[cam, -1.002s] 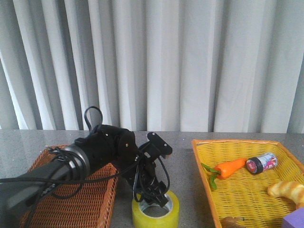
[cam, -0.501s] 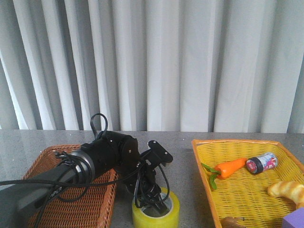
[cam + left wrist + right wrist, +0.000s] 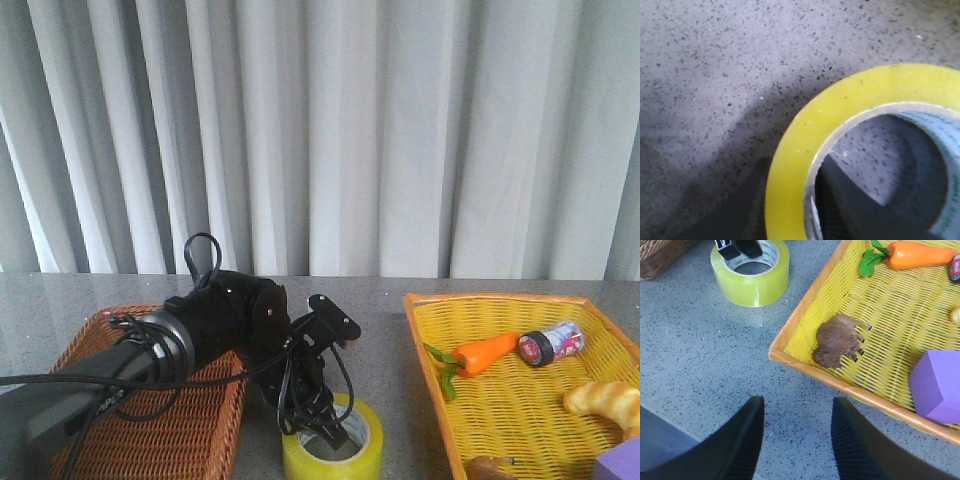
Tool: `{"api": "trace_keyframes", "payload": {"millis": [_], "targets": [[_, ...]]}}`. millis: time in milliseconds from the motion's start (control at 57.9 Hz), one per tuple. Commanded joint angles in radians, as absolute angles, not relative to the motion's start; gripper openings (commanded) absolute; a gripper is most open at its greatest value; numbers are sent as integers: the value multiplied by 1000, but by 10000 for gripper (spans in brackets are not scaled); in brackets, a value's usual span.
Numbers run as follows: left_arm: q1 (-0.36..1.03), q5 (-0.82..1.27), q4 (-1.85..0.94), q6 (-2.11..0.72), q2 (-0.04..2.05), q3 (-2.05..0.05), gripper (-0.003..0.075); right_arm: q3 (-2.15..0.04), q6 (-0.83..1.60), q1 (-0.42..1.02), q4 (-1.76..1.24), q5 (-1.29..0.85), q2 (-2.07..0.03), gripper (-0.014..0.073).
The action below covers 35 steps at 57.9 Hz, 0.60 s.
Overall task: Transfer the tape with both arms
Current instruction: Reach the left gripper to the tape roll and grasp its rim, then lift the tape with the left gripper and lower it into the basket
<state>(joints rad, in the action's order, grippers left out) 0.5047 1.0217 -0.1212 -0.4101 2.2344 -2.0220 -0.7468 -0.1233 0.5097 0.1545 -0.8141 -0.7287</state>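
Note:
Next, I let go of the tape with my left gripper around the middle of the brown wicker basket (image 3: 148,419), so it is flat on the basket's bottom.
The tape (image 3: 333,455), a yellow roll with a white printed core, lies flat on the grey table at the front centre. It also shows in the left wrist view (image 3: 790,190) and the right wrist view (image 3: 750,285). My left gripper (image 3: 325,425) reaches down onto its far rim, one finger inside the core and one outside, closed on the wall of the roll (image 3: 790,212); its fingers also show in the right wrist view (image 3: 740,247). My right gripper (image 3: 797,440) is open and empty over bare table, near the yellow tray's corner and apart from the tape. It is out of the front view.
A brown wicker basket (image 3: 150,420) stands left of the tape under the left arm. A yellow tray (image 3: 420,350) on the right holds a carrot (image 3: 485,352), a small dark-lidded jar (image 3: 548,343), bread (image 3: 605,400), a brown animal figure (image 3: 837,340) and a purple block (image 3: 940,385).
My left gripper has lowered further over the tape's rim, with the arm shifting slightly. The tape has barely moved.

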Motion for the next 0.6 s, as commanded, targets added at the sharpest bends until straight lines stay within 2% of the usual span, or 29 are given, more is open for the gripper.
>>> {"api": "trace_keyframes", "payload": {"millis": [0,345,587], "targets": [[512,999,-137,-403,2121,-2055,162,-771,-121,505,169,-757,-725,327],[507,1030,-118,-403,1982,-2055,162,-771,-121,505,169,-757,-725,327],[436,1053,-101,-402,1858,-2055,162,-771,-121,505,169,-757,-725,327]]}}
